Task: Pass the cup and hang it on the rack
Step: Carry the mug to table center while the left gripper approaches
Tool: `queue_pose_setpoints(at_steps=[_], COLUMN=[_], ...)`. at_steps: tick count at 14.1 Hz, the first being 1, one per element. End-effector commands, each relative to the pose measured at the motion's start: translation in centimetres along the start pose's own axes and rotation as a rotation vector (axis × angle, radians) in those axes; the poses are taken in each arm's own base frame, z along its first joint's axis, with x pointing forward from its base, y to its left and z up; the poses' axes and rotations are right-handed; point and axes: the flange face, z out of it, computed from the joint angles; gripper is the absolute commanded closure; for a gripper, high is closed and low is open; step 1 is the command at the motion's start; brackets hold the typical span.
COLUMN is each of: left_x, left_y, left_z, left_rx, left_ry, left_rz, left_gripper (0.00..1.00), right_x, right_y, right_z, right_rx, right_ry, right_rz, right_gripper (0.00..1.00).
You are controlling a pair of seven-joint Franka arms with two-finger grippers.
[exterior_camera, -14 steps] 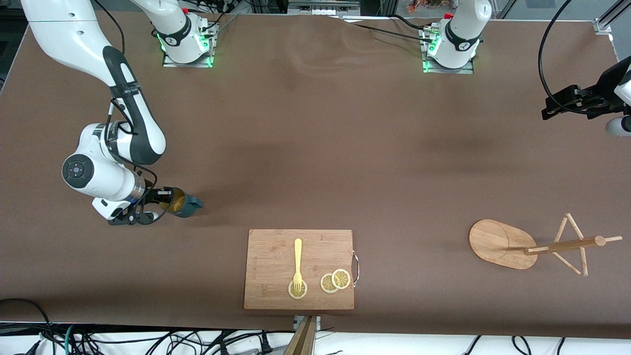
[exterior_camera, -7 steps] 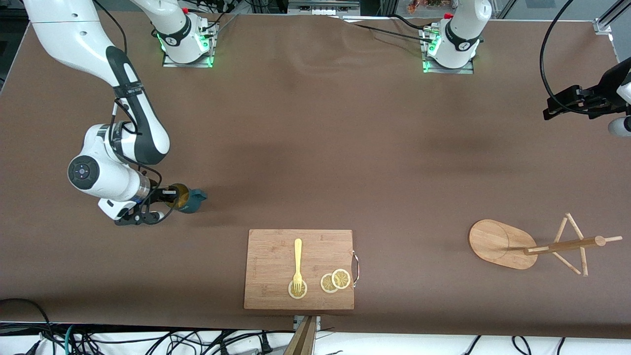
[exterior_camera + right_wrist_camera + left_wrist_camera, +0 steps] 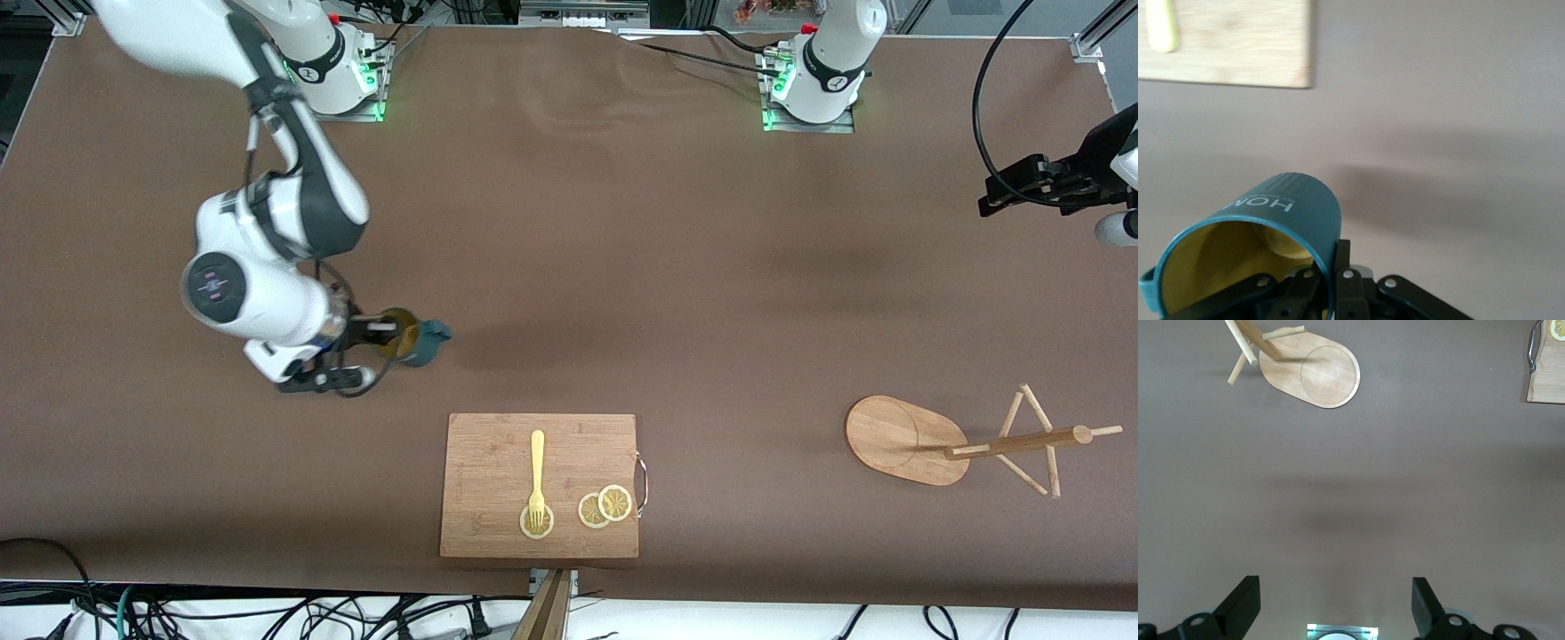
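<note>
I should set the dark teal cup on the bare table [image 3: 636, 309] on my side of the cutting board with the metal handle, using my right gripper.
My right gripper [image 3: 384, 339] is shut on the rim of the dark teal cup [image 3: 418, 340] and holds it tilted above the table, over the cloth just past the cutting board's corner toward the right arm's end. In the right wrist view the cup [image 3: 1275, 227] shows its yellow inside, with one finger inside the wall and one outside. The wooden rack [image 3: 942, 439] stands toward the left arm's end; it also shows in the left wrist view [image 3: 1313, 367]. My left gripper [image 3: 1022, 187] is open and empty, waiting high near the table edge at the left arm's end.
A wooden cutting board [image 3: 498, 524] with a yellow fork [image 3: 536, 476] and lemon slices [image 3: 605, 506] lies near the front edge at the middle. Cables hang along the front edge.
My right arm has lifted the cup and carried it toward the table's middle. The left arm has not moved.
</note>
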Motion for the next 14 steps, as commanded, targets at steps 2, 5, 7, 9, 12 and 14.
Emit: queue_pose_setpoints(at_steps=[2, 5, 7, 9, 12, 14], left_x=[0.1, 0.3, 0.3, 0.8, 1.3, 2.4], left_y=[0.3, 1.0, 1.0, 0.4, 0.0, -0.1], left_z=[-0.6, -0.5, -0.5, 0.1, 1.5, 3.6], left_rx=[-0.026, -0.026, -0.026, -0.027, -0.023, -0.027], left_ry=[0.02, 0.018, 0.018, 0.006, -0.025, -0.067], left_rz=[0.018, 0.028, 0.029, 0.015, 0.011, 0.026], left_gripper=[0.0, 0.0, 0.0, 0.0, 0.0, 0.0], right_x=[-2.2, -5.1, -6.4, -6.4, -7.5, -7.8], right_y=[-11.9, -21.6, -27.0, -29.2, -30.9, -31.6], right_z=[1.0, 4.1, 7.4, 9.0, 11.3, 12.5], right_rx=[-0.046, -0.02, -0.005, 0.017, 0.01, 0.023], right_ry=[0.021, 0.049, 0.068, 0.086, 0.089, 0.116], right_rz=[0.096, 0.155, 0.2, 0.283, 0.328, 0.355], right_gripper=[0.95, 0.95, 0.95, 0.95, 0.95, 0.95])
